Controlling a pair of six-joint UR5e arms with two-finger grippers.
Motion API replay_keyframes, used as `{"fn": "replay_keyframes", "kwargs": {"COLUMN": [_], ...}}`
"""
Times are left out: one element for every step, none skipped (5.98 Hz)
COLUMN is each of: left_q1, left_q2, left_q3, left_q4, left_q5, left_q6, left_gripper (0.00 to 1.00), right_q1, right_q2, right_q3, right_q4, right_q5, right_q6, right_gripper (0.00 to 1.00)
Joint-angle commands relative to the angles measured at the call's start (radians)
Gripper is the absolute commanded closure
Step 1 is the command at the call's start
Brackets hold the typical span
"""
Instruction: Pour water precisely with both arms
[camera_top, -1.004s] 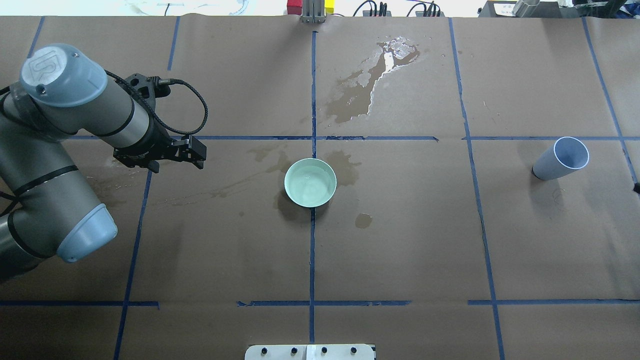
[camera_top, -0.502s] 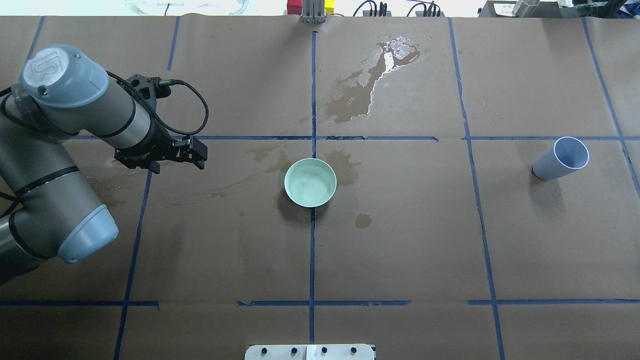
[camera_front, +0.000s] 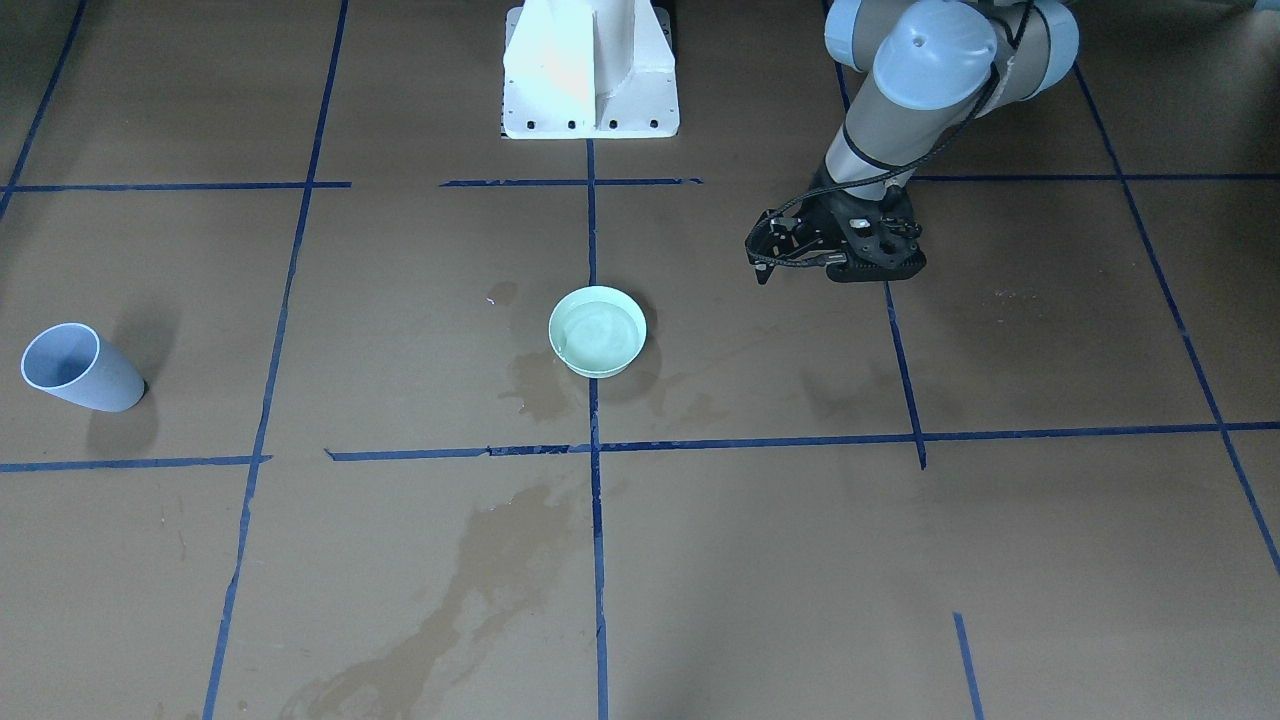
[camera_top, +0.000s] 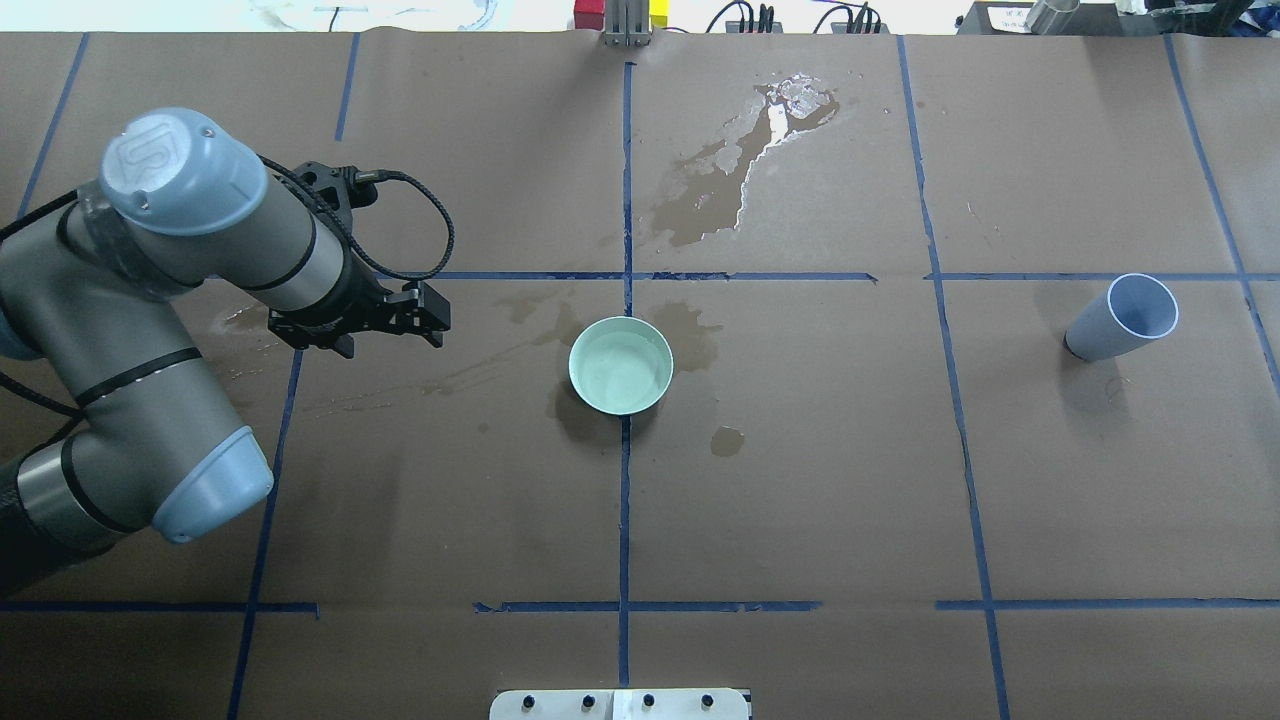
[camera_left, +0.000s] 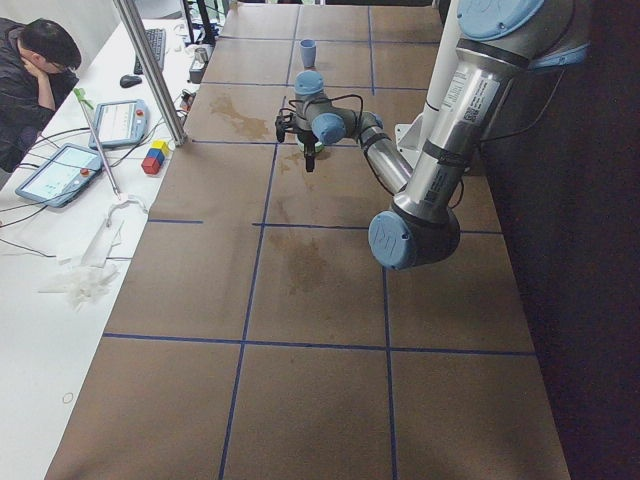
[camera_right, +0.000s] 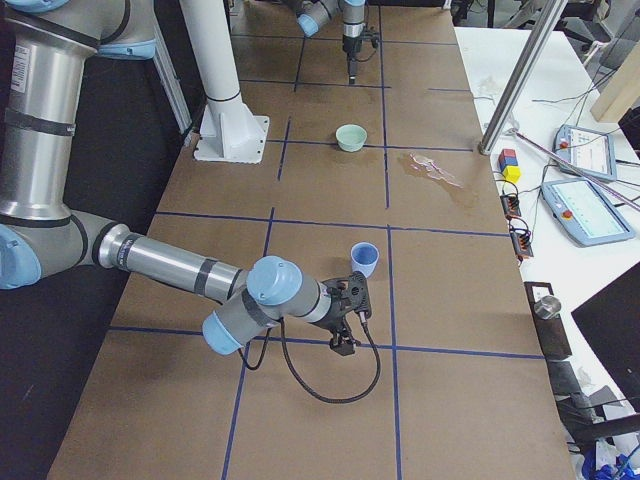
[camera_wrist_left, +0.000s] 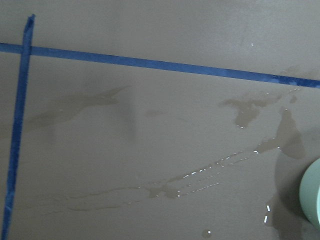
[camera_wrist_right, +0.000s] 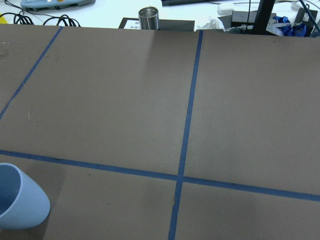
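The pale green bowl is next for my left gripper, which should go to it and close on the bowl's rim (camera_front: 643, 323) (camera_wrist_left: 318, 200), at the side facing this gripper.
A pale green bowl (camera_top: 620, 365) with water in it stands at the table's middle; it also shows in the front view (camera_front: 597, 332) and at the left wrist view's right edge (camera_wrist_left: 312, 200). A light blue cup (camera_top: 1120, 320) stands upright at the far right and looks empty. My left gripper (camera_top: 437, 320) hovers low, left of the bowl and apart from it; its jaws look open and empty (camera_front: 757, 255). My right gripper (camera_right: 345, 343) shows only in the right side view, near the cup (camera_right: 364, 259); it is open.
A water puddle (camera_top: 745, 165) lies beyond the bowl, and wet stains (camera_wrist_left: 200, 182) run between the bowl and my left gripper. The white pedestal base (camera_front: 590, 70) stands at the robot's side. A metal can (camera_wrist_right: 148, 18) sits past the table's far edge, towards the right.
My left arm has moved right, bringing its gripper closer to the bowl. The dark tip seen earlier at the overhead view's right edge is gone. Bowl and cup have not moved.
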Motion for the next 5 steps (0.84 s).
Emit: {"fn": "replay_keyframes", "kwargs": {"left_q1": [0.037,0.077,0.109,0.157,0.229], "left_q2": [-0.05,-0.091,-0.096,-0.101,-0.136], "left_q3": [0.019,0.055,0.119,0.191,0.224], "left_q4": [-0.001,-0.038,-0.186,-0.334,-0.354], "left_q5": [0.036,0.088,0.131,0.165,0.262], "left_q6": [-0.065,-0.137,-0.217,-0.315,-0.369], "left_gripper": [0.0,0.0,0.0,0.0,0.0], "right_q1": [0.016,0.062,0.076,0.076,0.076], "right_q2": [0.007,0.018,0.027,0.025,0.027], "right_q3": [0.174,0.233,0.226,0.207,0.207], "right_q4": [-0.526,-0.827,-0.868,-0.862,-0.86], "right_q5": [0.011,0.003,-0.009,-0.008,-0.006], "right_q6": [-0.267,-0.429,-0.446,-0.444,-0.446], "right_gripper": [0.0,0.0,0.0,0.0,0.0]}}
